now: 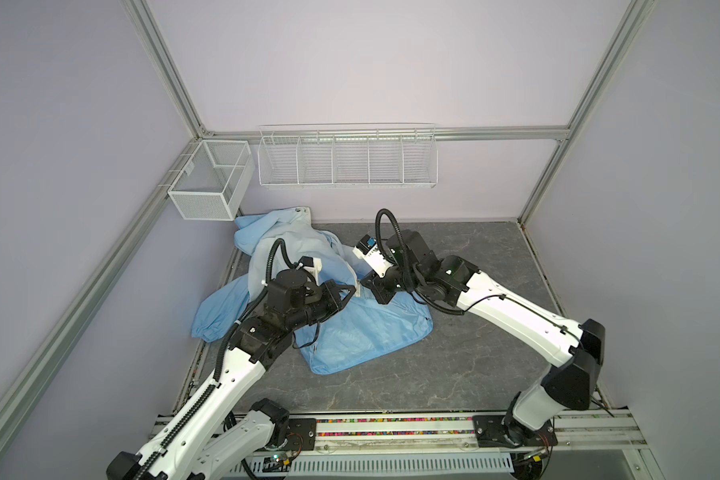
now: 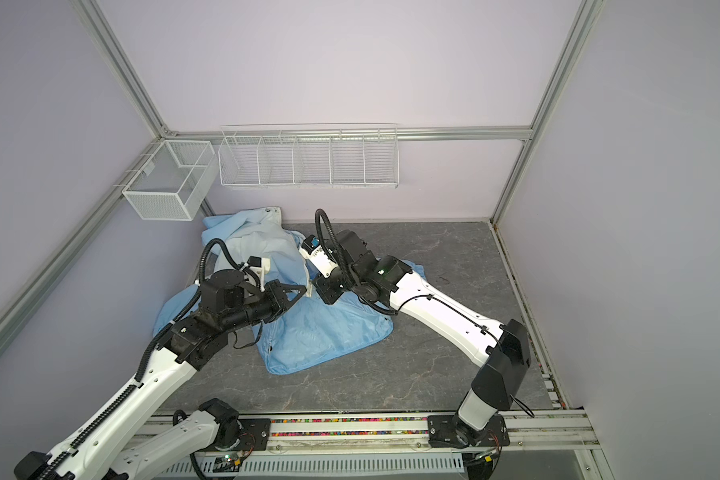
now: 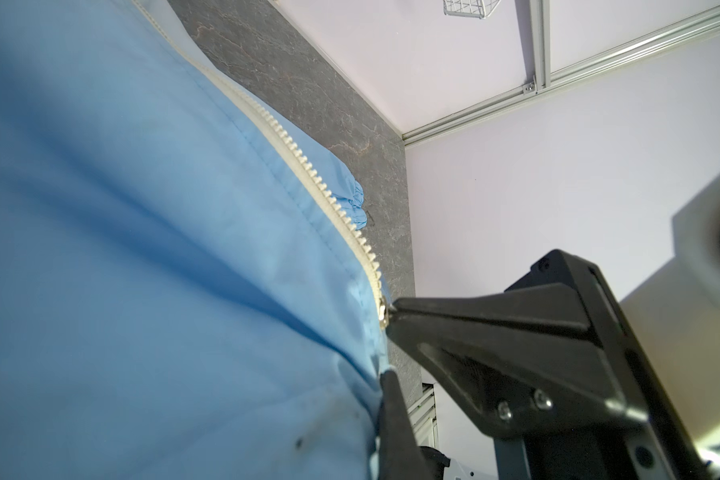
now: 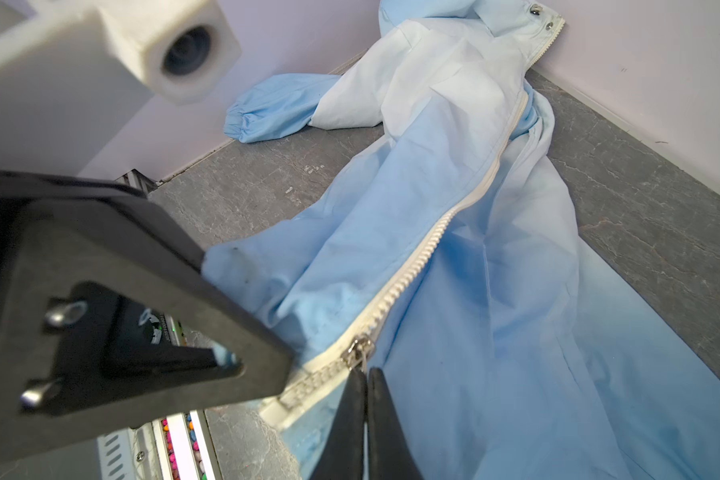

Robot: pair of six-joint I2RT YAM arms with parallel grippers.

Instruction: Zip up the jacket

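The zipper's bottom end hangs free beyond where my left gripper holds the cloth, so next my left gripper grabs that bottom end (image 4: pixel 277 411) before my right gripper pulls.
The light-blue jacket (image 1: pixel 362 332) (image 2: pixel 321 332) lies on the left part of the grey table, hood toward the back wall. Its cream zipper (image 4: pixel 416 257) (image 3: pixel 308 166) is joined only for a short stretch near the hem, and the teeth above the slider (image 4: pixel 359 347) (image 3: pixel 382 313) stand apart. My right gripper (image 4: pixel 366 372) (image 1: pixel 364 283) is shut on the slider's pull tab. My left gripper (image 3: pixel 385 374) (image 1: pixel 355 291) is shut on the jacket cloth beside the zipper's lower end. One of its fingers (image 3: pixel 395 415) shows and cloth hides the other. The two grippers nearly touch.
A white mesh basket (image 1: pixel 208 187) hangs on the left wall and a long wire rack (image 1: pixel 346 160) on the back wall above the jacket. The grey table (image 1: pixel 474 353) is walled on three sides. A rail (image 1: pixel 391 428) carrying both arm bases runs along the front edge.
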